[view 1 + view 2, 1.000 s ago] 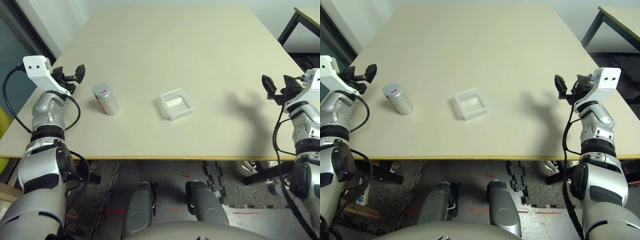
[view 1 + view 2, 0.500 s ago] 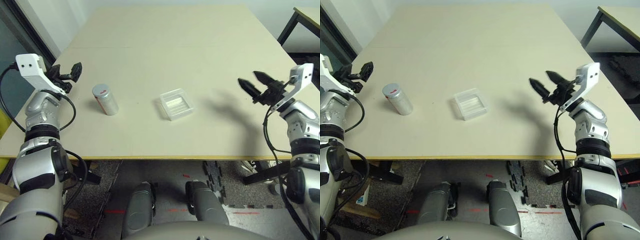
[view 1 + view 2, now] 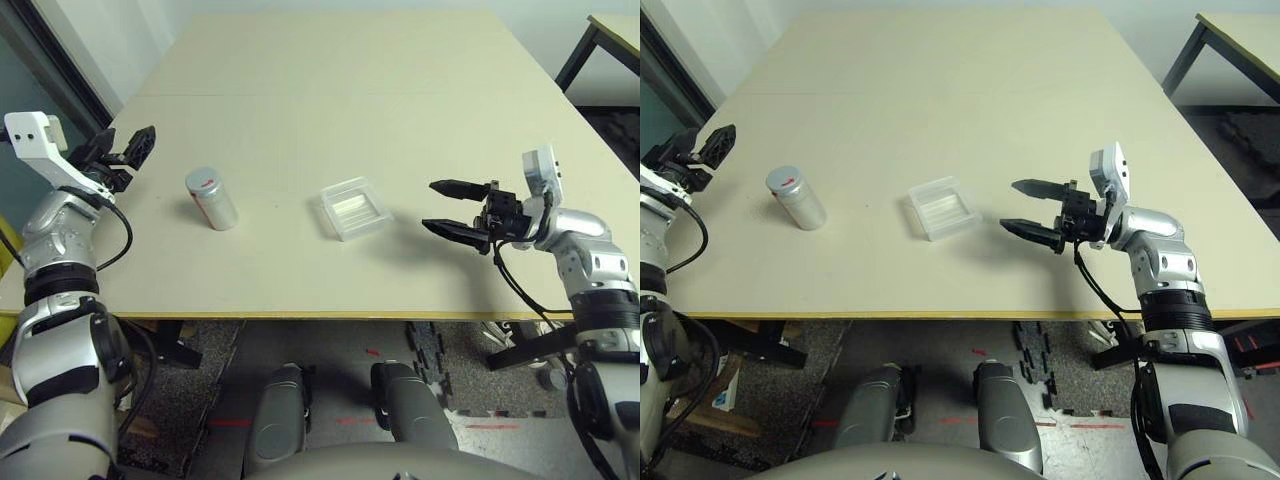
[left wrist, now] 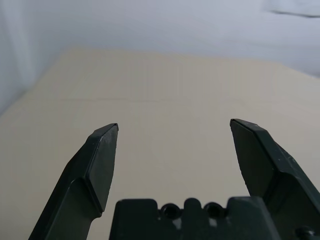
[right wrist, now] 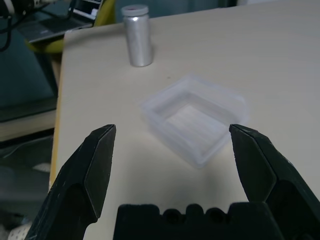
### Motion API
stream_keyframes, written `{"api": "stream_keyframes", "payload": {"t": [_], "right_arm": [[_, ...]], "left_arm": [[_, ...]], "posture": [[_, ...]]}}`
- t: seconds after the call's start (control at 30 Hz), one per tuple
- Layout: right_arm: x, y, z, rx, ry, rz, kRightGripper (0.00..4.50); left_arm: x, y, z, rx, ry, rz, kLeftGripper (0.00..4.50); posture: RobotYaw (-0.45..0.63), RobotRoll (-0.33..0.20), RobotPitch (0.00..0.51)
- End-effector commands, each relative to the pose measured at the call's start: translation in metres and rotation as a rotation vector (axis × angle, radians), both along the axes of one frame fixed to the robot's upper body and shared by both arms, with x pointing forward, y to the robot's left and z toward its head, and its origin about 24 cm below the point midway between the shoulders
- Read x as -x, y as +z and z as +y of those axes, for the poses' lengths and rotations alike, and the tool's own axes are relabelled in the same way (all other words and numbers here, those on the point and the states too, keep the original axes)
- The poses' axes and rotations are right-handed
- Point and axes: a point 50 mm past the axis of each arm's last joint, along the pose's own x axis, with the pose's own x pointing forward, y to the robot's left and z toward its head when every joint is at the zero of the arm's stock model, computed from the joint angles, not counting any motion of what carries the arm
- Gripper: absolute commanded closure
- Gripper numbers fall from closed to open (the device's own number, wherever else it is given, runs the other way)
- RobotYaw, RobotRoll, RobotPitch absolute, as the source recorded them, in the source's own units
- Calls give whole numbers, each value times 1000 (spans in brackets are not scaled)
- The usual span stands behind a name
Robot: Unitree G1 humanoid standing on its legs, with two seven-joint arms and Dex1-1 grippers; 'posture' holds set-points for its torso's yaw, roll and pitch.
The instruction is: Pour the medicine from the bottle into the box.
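Observation:
The robot's left gripper should close on the bottle's body (image 3: 212,204) under the grey cap, so that the cap stays free above its fingers.
The bottle (image 3: 210,198), a small whitish-grey cylinder with a red mark and its grey cap on, stands upright on the left part of the table; it also appears as the bottle (image 5: 137,36) in the right wrist view. The clear plastic box (image 3: 353,208) sits near the table's middle, seen again as the box (image 5: 195,119). My left gripper (image 3: 120,152) hangs open by the table's left edge, left of the bottle. My right gripper (image 3: 442,206) is open, low over the table just right of the box and pointing at it. The medicine is hidden.
The beige table (image 3: 340,90) stretches far back behind the objects. A second table (image 3: 610,35) with dark legs stands at the far right. Beyond the table's left edge is a dark wall or doorway.
My right arm has swung in from the table's right edge toward the box, its gripper turning to point at it. My left arm has drawn slightly back toward the left edge.

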Motion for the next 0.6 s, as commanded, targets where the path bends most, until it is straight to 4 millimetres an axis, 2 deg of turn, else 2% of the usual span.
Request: {"api": "stream_keyframes", "payload": {"t": [0.03,0.27,0.6], "right_arm": [[2,-2,2,35,20,2,0],[0,-8,2,45,8,6,0],[-6,-11,6,46,12,-2,0]], "left_arm": [[13,7,-5,2,-65,-40,14],[49,7,-9,-54,-97,-50,14],[82,-30,-20,-113,-159,87,14]], "posture": [[-107,0,127],[-84,0,130],[-64,0,131]]}}
